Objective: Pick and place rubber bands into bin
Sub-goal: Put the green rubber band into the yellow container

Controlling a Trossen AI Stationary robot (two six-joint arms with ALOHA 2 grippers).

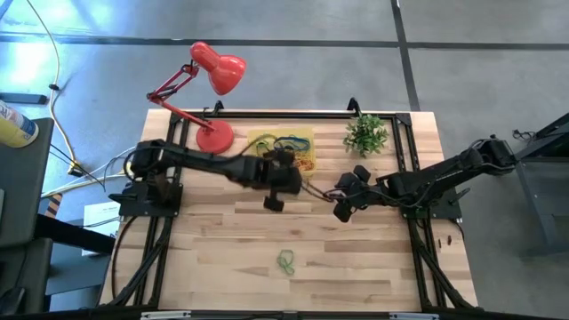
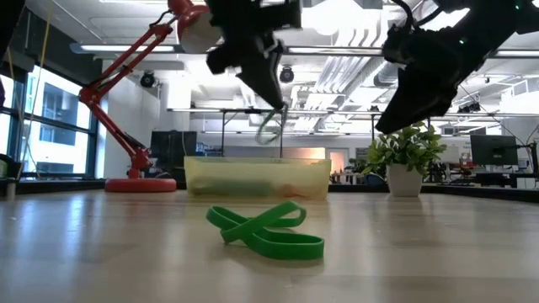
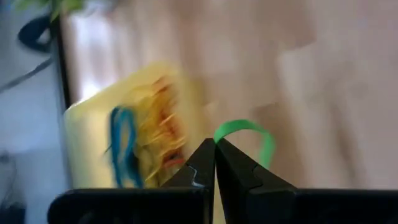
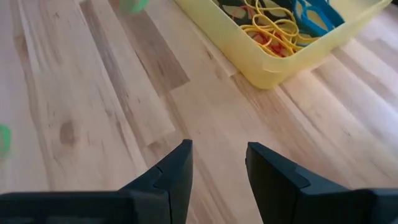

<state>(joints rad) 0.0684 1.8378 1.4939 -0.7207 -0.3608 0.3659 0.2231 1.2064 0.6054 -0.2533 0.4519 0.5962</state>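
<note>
I will release the green rubber band from my left gripper in the bin (image 1: 269,147), between the blue rubber bands and the bin's lamp end.
My left gripper (image 1: 277,191) (image 3: 214,144) is up in the air just near of the bin, shut on a green rubber band (image 3: 249,126) whose loop (image 2: 269,126) hangs below it. The bin (image 1: 286,147) (image 2: 257,177) (image 4: 280,43) is a shallow translucent yellow tray holding several yellow, blue and orange bands. A second green rubber band (image 1: 285,260) (image 2: 265,231) lies flat on the table toward the near edge. My right gripper (image 1: 342,206) (image 4: 217,158) is open, raised over bare wood to the right of the bin (image 3: 124,143). My left gripper pinches the green band at one point of its loop (image 3: 221,133) between the tips of its two shut fingers, coming from above and pointing down. The band is lifted clear of the table and hangs slack below the fingers as an open loop.
A red desk lamp (image 1: 213,89) (image 2: 126,109) stands at the far left, its base beside the bin. A small potted plant (image 1: 366,133) (image 2: 404,160) sits at the far right. The table's near half is bare wood apart from the green band.
</note>
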